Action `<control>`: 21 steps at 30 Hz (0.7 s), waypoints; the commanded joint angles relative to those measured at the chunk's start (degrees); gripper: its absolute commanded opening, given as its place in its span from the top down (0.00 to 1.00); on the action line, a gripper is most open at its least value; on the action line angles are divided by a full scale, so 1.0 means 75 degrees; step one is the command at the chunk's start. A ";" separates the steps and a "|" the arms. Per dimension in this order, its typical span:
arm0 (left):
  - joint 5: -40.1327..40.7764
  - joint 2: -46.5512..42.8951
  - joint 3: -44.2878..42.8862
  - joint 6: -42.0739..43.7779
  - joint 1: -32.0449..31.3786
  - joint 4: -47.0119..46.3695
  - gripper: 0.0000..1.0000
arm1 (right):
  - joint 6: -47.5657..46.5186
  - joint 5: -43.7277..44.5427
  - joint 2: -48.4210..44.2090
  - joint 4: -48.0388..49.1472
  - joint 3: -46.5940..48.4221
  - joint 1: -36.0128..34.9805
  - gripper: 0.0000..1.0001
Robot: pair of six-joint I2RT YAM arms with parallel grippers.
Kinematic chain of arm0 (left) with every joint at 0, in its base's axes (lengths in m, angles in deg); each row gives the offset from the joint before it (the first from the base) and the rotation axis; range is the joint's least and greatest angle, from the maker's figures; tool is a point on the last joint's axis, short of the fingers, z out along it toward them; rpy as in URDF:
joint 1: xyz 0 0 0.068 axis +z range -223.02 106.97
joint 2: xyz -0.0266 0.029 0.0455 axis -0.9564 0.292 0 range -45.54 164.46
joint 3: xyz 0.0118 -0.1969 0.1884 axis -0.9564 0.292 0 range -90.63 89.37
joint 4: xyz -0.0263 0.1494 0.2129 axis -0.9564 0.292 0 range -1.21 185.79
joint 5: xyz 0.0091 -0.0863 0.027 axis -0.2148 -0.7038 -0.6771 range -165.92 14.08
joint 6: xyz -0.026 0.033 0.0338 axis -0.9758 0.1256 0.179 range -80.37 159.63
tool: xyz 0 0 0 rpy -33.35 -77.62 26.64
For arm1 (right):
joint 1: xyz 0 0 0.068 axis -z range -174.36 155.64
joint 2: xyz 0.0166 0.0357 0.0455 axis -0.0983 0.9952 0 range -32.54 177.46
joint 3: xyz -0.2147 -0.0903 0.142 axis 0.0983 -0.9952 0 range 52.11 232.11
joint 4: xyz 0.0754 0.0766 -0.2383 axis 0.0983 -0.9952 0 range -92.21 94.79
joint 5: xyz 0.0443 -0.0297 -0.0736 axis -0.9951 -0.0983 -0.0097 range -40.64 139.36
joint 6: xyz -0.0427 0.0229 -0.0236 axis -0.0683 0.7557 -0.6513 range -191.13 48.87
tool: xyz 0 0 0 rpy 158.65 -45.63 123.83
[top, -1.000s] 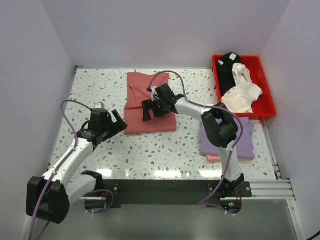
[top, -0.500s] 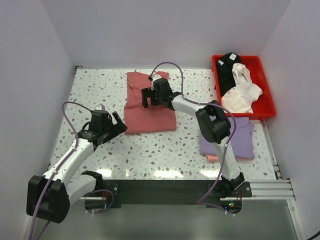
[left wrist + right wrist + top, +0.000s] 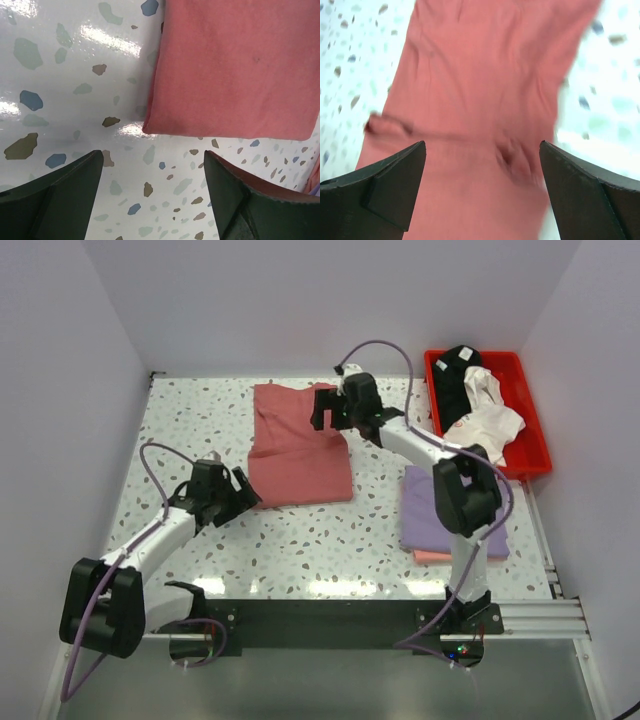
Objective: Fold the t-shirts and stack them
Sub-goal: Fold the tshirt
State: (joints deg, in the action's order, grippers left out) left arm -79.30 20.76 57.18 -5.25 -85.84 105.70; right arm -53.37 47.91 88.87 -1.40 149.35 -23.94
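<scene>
Next, my right gripper goes to the near corner (image 3: 350, 498) of the dusty red t-shirt, on the side toward the folded lavender t-shirt. It will close there.
A dusty red t-shirt (image 3: 297, 445) lies partly folded on the speckled table (image 3: 200, 410), and shows in the left wrist view (image 3: 235, 65) and the right wrist view (image 3: 480, 100). My right gripper (image 3: 332, 412) is open and empty above the shirt's far right part. My left gripper (image 3: 237, 492) is open and empty just left of the shirt's near left corner (image 3: 150, 127). A folded lavender t-shirt (image 3: 450, 510) lies at the right on a pale pink one (image 3: 428, 557). White (image 3: 485, 425) and black (image 3: 455, 375) shirts lie in the red tray (image 3: 535, 430).
The red tray stands at the back right corner. White walls close the table on three sides. A black rail (image 3: 330, 615) runs along the near edge between the arm bases.
My right gripper has moved from the middle of the red shirt back and to the right, to its far right part. My left gripper has moved right, closer to the shirt's near left corner.
</scene>
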 commanded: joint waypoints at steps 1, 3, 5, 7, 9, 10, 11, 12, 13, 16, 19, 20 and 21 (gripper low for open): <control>-0.0183 0.0288 0.0049 0.0043 0.0022 -0.0648 0.16 | 0.0842 -0.0520 -0.2130 0.0694 -0.1990 0.0276 0.01; -0.0124 0.0522 0.0061 0.0055 0.0022 -0.0801 0.24 | 0.1006 -0.0615 -0.2661 0.0744 -0.3067 0.0382 0.01; -0.0054 0.0791 0.0014 0.0043 0.0022 -0.0917 0.32 | 0.1077 -0.0661 -0.3307 0.0639 -0.3610 0.0394 0.01; 0.0028 0.0944 -0.0009 -0.0039 0.0022 -0.1000 0.35 | 0.1101 -0.0976 -0.3588 0.0371 -0.4174 0.0370 0.01; 0.0134 0.1132 -0.0021 -0.0109 0.0022 -0.1175 0.39 | 0.1066 -0.1200 -0.3765 0.0019 -0.4408 0.0382 0.01; 0.0145 0.1190 -0.0021 -0.0121 0.0022 -0.1246 0.41 | 0.1043 -0.1386 -0.3800 -0.0307 -0.4444 0.0394 0.01; 0.0180 0.1307 -0.0033 -0.0133 0.0022 -0.1374 0.42 | 0.0996 -0.1493 -0.3824 -0.0450 -0.4479 0.0394 0.01; 0.0216 0.1378 -0.0045 -0.0156 0.0022 -0.1410 0.45 | 0.0984 -0.1552 -0.3836 -0.0544 -0.4596 0.0394 0.01; 0.0239 0.1448 -0.0068 -0.0156 0.0022 -0.1445 0.46 | 0.0972 -0.1703 -0.3836 -0.0696 -0.4655 0.0394 0.01; 0.0111 0.1776 -0.0173 -0.0110 0.0022 -0.1610 0.56 | 0.1007 -0.1915 -0.3836 -0.0721 -0.4936 0.0382 0.01; -0.0006 0.1976 -0.0162 -0.0028 0.0010 -0.1680 0.73 | 0.1147 -0.1986 -0.3684 -0.0697 -0.5147 0.0382 0.04; -0.0053 0.2022 -0.0139 -0.0004 0.0022 -0.1703 0.82 | 0.1241 -0.2044 -0.3614 -0.0697 -0.5148 0.0394 0.08; -0.0088 0.2034 -0.0115 -0.0015 0.0022 -0.1727 0.87 | 0.1265 -0.2149 -0.3474 -0.0697 -0.5136 0.0394 0.11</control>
State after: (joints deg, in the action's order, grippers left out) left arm -79.43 34.88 56.81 -6.28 -85.84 94.55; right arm -45.61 34.90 61.37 -6.45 110.88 -20.95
